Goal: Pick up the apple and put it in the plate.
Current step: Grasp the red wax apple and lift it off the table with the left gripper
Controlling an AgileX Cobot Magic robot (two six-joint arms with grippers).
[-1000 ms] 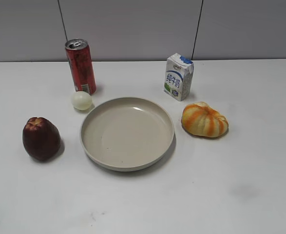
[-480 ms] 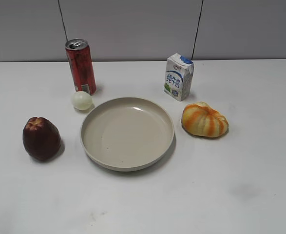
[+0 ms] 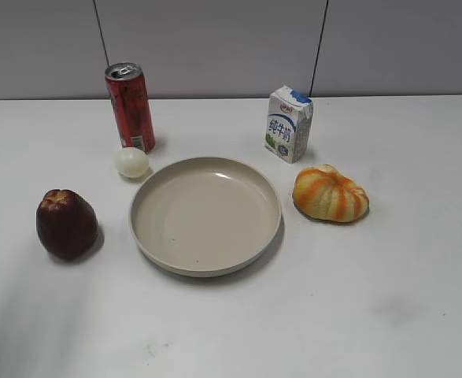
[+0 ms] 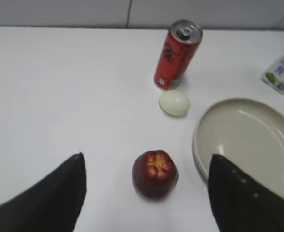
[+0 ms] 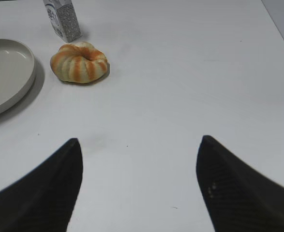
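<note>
The robot's left gripper should close on the upper part (image 3: 68,205) (image 4: 156,169) of the dark maroon apple, since the apple should go in the beige plate.
The dark maroon apple (image 3: 66,224) stands upright on the white table, left of the beige plate (image 3: 205,214). No gripper shows in the exterior view. In the left wrist view the apple (image 4: 155,173) lies ahead, between my left gripper's (image 4: 146,162) wide-open fingers, which hang above the table and touch nothing. The plate's rim (image 4: 200,140) is to the apple's right. My right gripper (image 5: 139,145) is open and empty over bare table, with the plate's edge (image 5: 28,77) at far left.
A red can (image 3: 130,106) and a small pale egg-like ball (image 3: 131,162) stand behind the plate's left side. A milk carton (image 3: 289,124) is behind its right. An orange-and-cream striped pumpkin shape (image 3: 330,194) lies right of the plate.
A faint shadow has appeared on the table at the lower left of the exterior view. The objects have not moved.
</note>
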